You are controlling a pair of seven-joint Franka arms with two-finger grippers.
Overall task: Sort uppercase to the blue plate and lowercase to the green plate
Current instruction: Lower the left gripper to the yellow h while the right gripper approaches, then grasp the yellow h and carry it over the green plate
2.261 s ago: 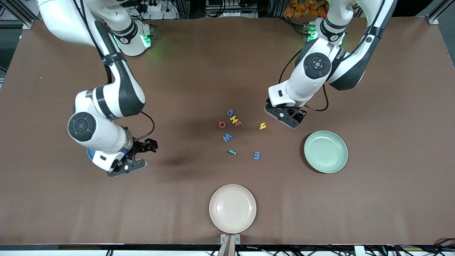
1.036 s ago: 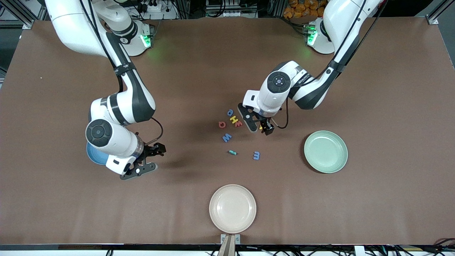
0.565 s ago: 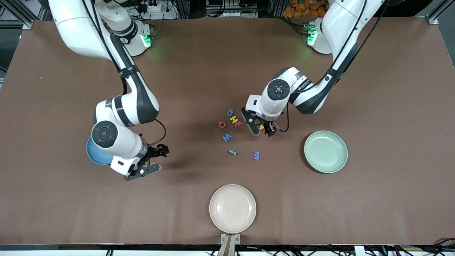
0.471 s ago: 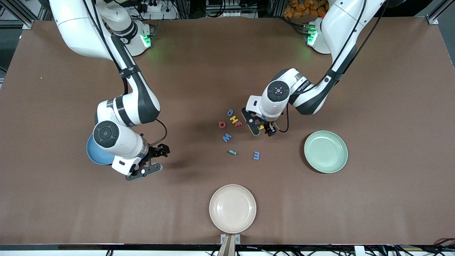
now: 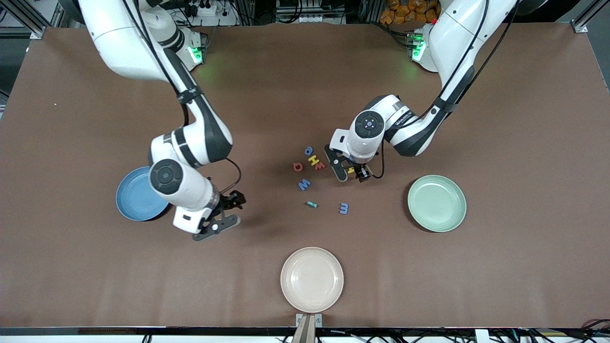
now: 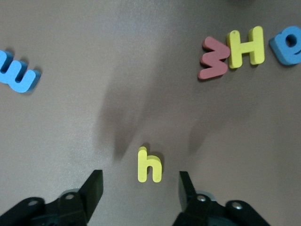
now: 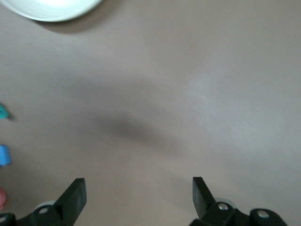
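Next, my right gripper should go to the sides of the green R (image 5: 311,204) (image 7: 3,112), between the blue W and the cream-white plate, and close there.
The yellow h (image 5: 351,170) lies flat on the table between the open fingers of my left gripper (image 5: 351,172); the left wrist view shows the h (image 6: 149,165) just ahead of the left gripper (image 6: 140,188), untouched. Beside it lie a red letter (image 5: 320,166), yellow H (image 5: 313,159), rounded blue letter (image 5: 309,151), red Q ring (image 5: 298,166), blue W (image 5: 304,184), small teal piece (image 5: 311,204) and blue m (image 5: 343,208). My right gripper (image 5: 228,212) is open and empty over bare table between the blue plate (image 5: 136,194) and the letters. The green plate (image 5: 436,203) is empty.
A cream-white plate (image 5: 311,279) sits near the table's front edge, nearer the front camera than the letters; its rim shows in the right wrist view (image 7: 51,7). Brown table surface surrounds the plates.
My left gripper came over the yellow h and now straddles it. My right arm moved from over the blue plate toward the letters, uncovering the plate.
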